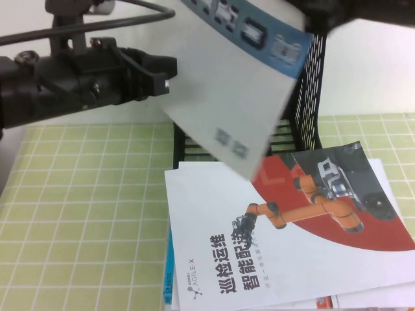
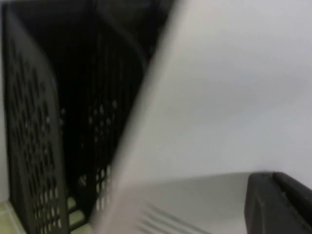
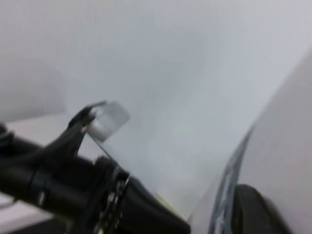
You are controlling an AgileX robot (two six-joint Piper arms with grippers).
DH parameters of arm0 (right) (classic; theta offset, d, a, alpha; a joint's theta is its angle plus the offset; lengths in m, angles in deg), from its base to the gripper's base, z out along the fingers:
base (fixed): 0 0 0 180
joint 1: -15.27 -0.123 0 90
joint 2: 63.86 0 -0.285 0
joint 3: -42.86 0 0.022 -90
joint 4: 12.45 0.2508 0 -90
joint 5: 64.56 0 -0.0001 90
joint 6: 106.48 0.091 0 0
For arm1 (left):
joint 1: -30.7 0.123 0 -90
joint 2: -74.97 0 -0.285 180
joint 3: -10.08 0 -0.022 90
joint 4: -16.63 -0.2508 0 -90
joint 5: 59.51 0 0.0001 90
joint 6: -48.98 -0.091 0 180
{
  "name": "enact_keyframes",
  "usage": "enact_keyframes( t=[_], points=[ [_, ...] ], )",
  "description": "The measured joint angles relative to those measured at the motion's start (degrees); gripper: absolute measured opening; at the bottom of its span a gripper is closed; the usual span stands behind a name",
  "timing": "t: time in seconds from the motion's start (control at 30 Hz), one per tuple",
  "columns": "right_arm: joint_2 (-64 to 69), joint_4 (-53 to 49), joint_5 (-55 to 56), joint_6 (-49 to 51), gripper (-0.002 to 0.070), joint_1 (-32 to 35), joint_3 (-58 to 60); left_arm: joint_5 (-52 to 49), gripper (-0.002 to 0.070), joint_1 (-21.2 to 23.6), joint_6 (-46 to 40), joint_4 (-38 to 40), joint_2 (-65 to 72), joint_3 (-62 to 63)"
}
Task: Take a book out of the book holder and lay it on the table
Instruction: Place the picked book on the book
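Observation:
The robot's right gripper should release the book flat on top of the brochure with the orange robot arm (image 1: 288, 227).
The book (image 1: 233, 78) hangs tilted in the air in front of the book holder (image 1: 305, 103), its white back and a blue strip toward me. My left gripper (image 1: 170, 71) is at the book's left edge. In the left wrist view one finger (image 2: 278, 204) lies flat on the white sheet (image 2: 234, 97), the other hidden behind it. My right gripper (image 1: 318, 16) is at the book's top right corner. In the right wrist view one finger (image 3: 253, 209) sits against the book's edge (image 3: 229, 180). The holder's slotted black walls (image 2: 34, 146) fill the left wrist view's other side.
A brochure with an orange robot arm on red (image 1: 279, 240) lies on the green tiled table (image 1: 84, 214) in front of the holder, on top of other sheets. My left arm (image 3: 58, 180) shows in the right wrist view.

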Motion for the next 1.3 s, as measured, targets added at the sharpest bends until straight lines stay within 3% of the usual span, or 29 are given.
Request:
enact_keyframes(
  t=[0.3, 0.63, 0.8, 1.0, 1.13, 1.3],
  points=[
    [-7.13, -38.92, -24.40, 15.01, 0.0151, -0.01, -11.12, -1.80, -0.0003, 0.00, 13.43, -9.44, -8.54, 0.00],
    [-7.11, -67.62, -27.75, 23.66, 0.0148, -2.05, -17.00, -11.12, -0.0003, 0.00, 32.80, -30.61, -12.94, 0.10],
    [-7.01, -91.08, -28.60, 33.31, 0.0147, -13.94, -15.04, -12.79, -0.0003, 0.00, 45.33, -40.70, -14.33, 0.10],
    [-3.29, -115.12, -29.01, 51.41, 0.0147, -29.80, -10.82, -13.70, -0.0003, 0.00, 50.44, -44.98, -15.99, 0.10],
    [2.95, -121.12, -31.77, 60.02, 0.0147, -36.02, -6.65, -13.79, -0.0003, 0.00, 52.83, -44.51, -18.06, 0.10],
    [12.08, -122.07, -31.41, 69.89, 0.0146, -39.02, -1.03, -13.79, -0.0003, 0.00, 52.95, -44.23, -21.91, 0.10]
  ],
)
